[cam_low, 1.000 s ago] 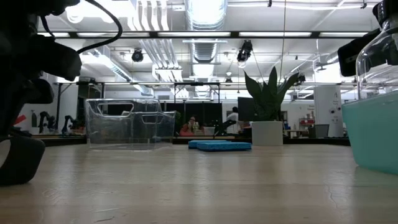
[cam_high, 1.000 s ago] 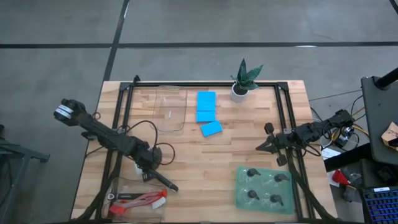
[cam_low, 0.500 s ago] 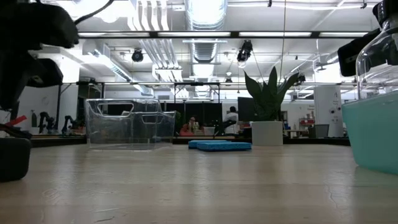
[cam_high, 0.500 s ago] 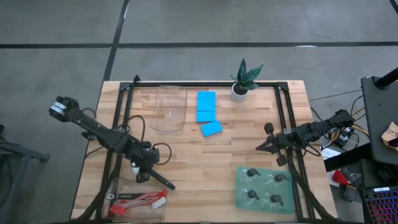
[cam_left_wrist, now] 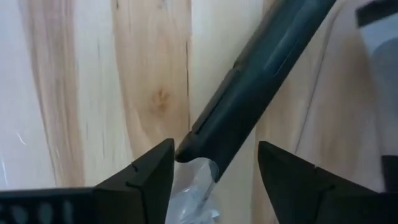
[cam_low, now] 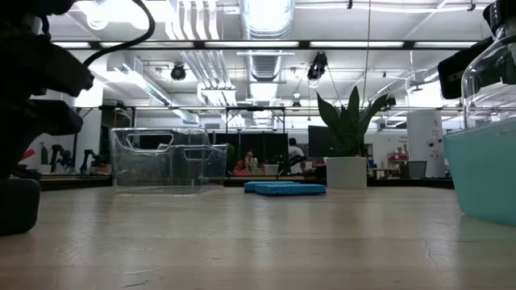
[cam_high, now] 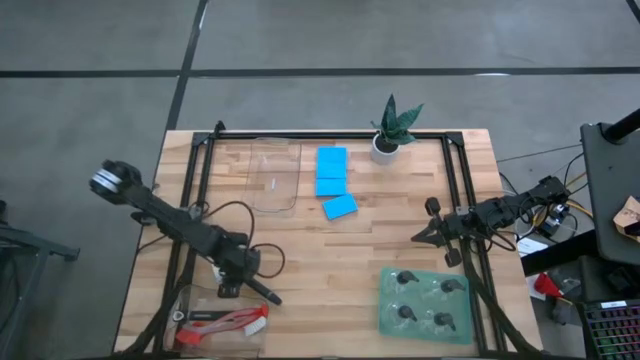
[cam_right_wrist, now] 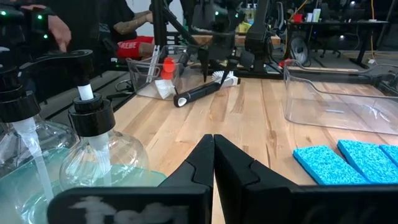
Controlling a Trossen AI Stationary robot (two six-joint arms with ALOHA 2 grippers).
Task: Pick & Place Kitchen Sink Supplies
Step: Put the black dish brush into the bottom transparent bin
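My left gripper needs to square its open fingers to the brush's black handle, which slants across them, and grip beside the brush's head (cam_left_wrist: 208,148) before it lifts the brush.
A black-handled dish brush (cam_high: 262,292) lies on the wood near the table's front left, its white-bristled head (cam_right_wrist: 227,77) beside a clear tray (cam_high: 192,303) that holds a red-handled brush (cam_high: 228,320). My left gripper (cam_left_wrist: 214,149) stands open over the black brush, one finger on either side of its handle (cam_left_wrist: 249,99). Four blue sponges (cam_high: 332,182) lie flat at the far middle. Several black-topped clear pieces (cam_high: 405,279) stand in a green tray (cam_high: 385,318). My right gripper (cam_high: 418,238) waits shut at the right. My left gripper comes from above, its open fingers across the black handle where it meets the head (cam_left_wrist: 199,140). One finger (cam_left_wrist: 155,171) lies close to the handle's side; I cannot tell whether it touches. The brush lies on the table.
A second clear tray (cam_high: 275,175) stands at the far left of the sponges. A potted plant (cam_high: 390,130) stands at the far edge. Black frame rails (cam_high: 190,200) run along both sides of the table. Bare wood lies in the middle.
My left gripper has opened and let go of the black brush's handle, which stays lying on the table. The gripper has shifted slightly toward the near left.
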